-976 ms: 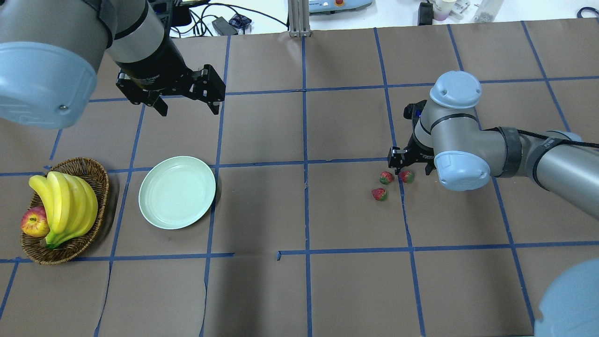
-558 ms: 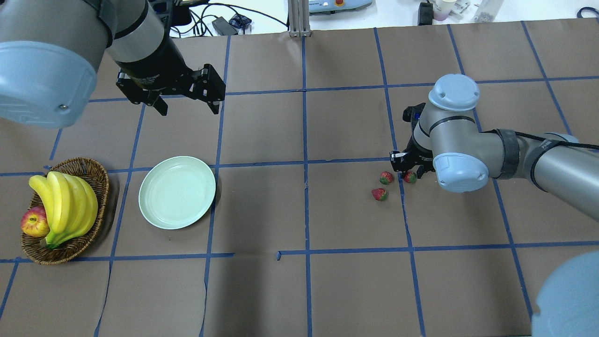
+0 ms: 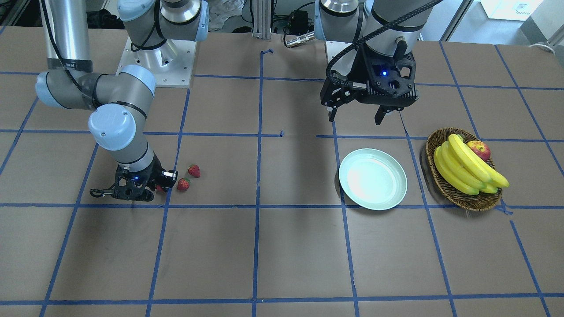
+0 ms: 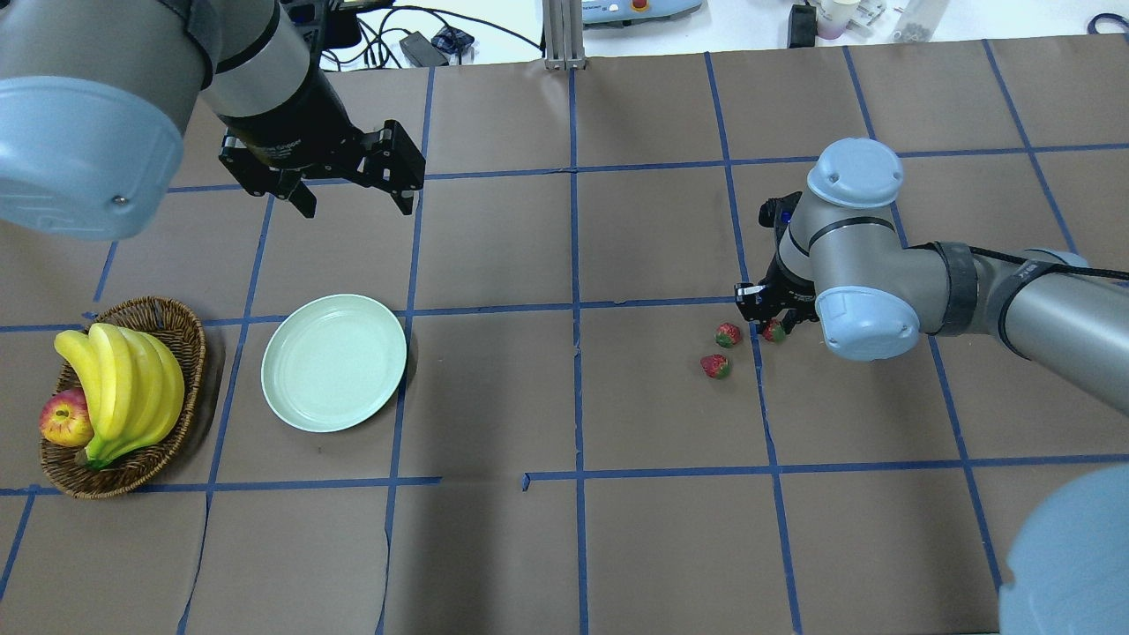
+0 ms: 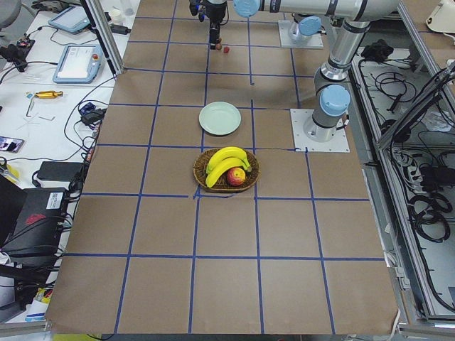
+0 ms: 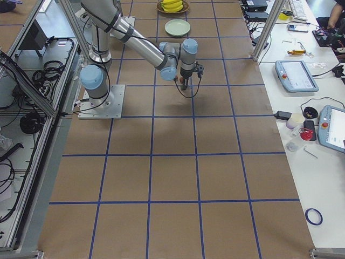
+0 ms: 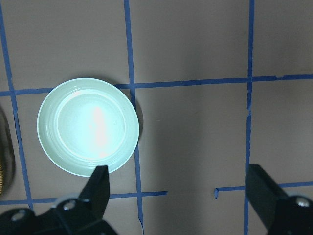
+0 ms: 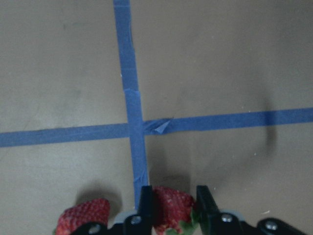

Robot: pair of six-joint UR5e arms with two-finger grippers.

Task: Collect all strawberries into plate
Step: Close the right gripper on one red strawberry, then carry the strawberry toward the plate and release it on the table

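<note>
My right gripper is going to let go of the strawberry on the table (image 3: 289,188) between the other strawberries and the plate.
Three red strawberries lie close together right of centre. My right gripper (image 4: 772,326) is low at the table and shut on the rightmost strawberry (image 4: 774,332). In the right wrist view its fingers (image 8: 145,208) press both sides of that strawberry (image 8: 171,205), which rests on the table. A second strawberry (image 4: 728,334) (image 8: 84,219) lies just beside it, and the third (image 4: 714,365) a little nearer. The pale mint-green plate (image 4: 333,362) (image 7: 88,126) is empty on the left. My left gripper (image 4: 357,210) (image 7: 178,196) hangs open and empty beyond the plate.
A brown wicker basket (image 4: 192,353) with bananas (image 4: 123,388) and a red-yellow apple (image 4: 63,419) stands left of the plate. Blue tape lines cross the brown table cover. Cables and equipment lie beyond the table's far edge.
My right gripper has shifted slightly onto the rightmost strawberry and now partly covers it. The left arm, plate and other two strawberries have not moved.
</note>
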